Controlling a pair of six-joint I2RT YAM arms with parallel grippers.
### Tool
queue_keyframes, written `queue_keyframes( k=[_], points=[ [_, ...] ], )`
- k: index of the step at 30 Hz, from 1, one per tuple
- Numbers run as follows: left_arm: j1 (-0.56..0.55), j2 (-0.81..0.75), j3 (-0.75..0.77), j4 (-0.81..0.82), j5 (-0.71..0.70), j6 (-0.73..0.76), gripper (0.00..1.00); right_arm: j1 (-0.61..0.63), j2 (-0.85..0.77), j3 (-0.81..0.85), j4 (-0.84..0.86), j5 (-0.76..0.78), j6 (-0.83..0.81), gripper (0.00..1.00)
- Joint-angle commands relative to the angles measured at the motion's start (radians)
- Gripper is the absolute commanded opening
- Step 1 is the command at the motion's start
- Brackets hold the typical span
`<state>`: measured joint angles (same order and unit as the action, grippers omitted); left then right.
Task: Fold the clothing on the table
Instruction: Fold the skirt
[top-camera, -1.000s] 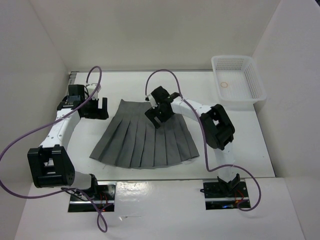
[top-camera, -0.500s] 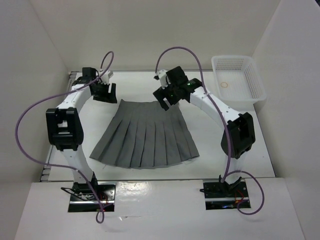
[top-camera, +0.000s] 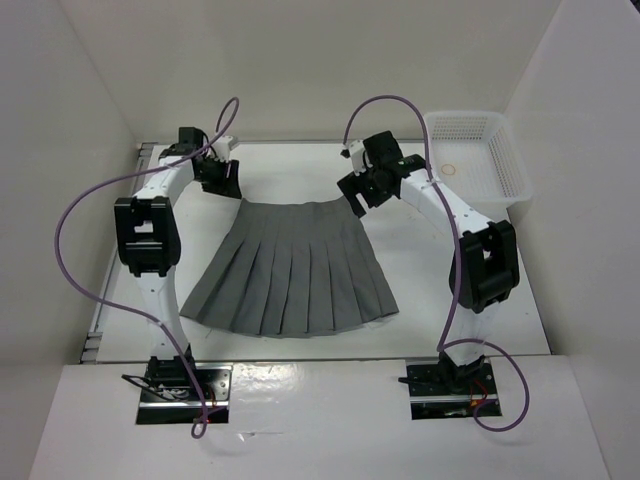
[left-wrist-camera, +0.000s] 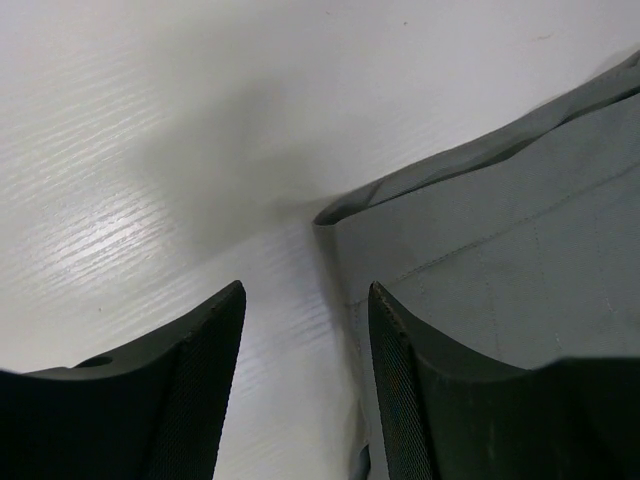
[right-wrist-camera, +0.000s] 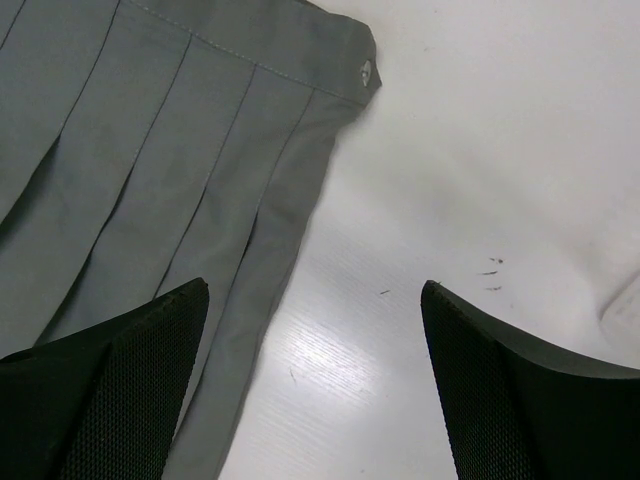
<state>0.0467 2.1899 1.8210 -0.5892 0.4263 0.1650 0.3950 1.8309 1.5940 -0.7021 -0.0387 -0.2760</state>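
The robot's right gripper will next grab the waistband corner (top-camera: 345, 203) (right-wrist-camera: 358, 75) of the grey pleated skirt, at the end closer to the white mesh basket.
The clothing, a grey pleated skirt (top-camera: 290, 270), lies flat on the white table (top-camera: 430, 290), waistband at the far side and hem toward the arm bases. My left gripper (top-camera: 222, 182) sits low at the waistband's left corner. In the left wrist view its jaws (left-wrist-camera: 306, 290) stand partly apart over bare table, and the skirt's corner (left-wrist-camera: 500, 240) lies ahead of the gap between the fingertips. My right gripper (top-camera: 358, 195) hovers at the waistband's right corner, open wide (right-wrist-camera: 314, 285). The skirt's side edge (right-wrist-camera: 150, 150) runs between its fingers. Neither gripper holds anything.
A white mesh basket (top-camera: 478, 158) stands at the far right corner with a small ring (top-camera: 450, 169) inside. White walls close in the table on three sides. Purple cables loop above both arms.
Both arms have reached away from their bases, carrying the grippers to the far waistband corners. The left jaws have narrowed. The skirt has not moved.
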Motion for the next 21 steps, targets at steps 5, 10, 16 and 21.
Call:
queue_keyframes(
  k=[5,10,16,21],
  points=[
    [-0.042,0.064,0.063,-0.067,0.055,0.057,0.59,0.007,-0.016,0.014,0.013,0.014,-0.017,0.90],
    [-0.051,0.074,0.063,-0.067,0.026,0.068,0.59,0.007,0.004,0.024,0.013,0.014,-0.017,0.90],
    [-0.070,0.117,0.110,-0.078,0.015,0.068,0.57,0.007,0.022,0.043,0.013,-0.006,-0.017,0.89],
    [-0.070,0.126,0.147,-0.087,-0.004,0.068,0.28,-0.002,0.073,0.069,0.013,-0.017,-0.017,0.88]
  ],
)
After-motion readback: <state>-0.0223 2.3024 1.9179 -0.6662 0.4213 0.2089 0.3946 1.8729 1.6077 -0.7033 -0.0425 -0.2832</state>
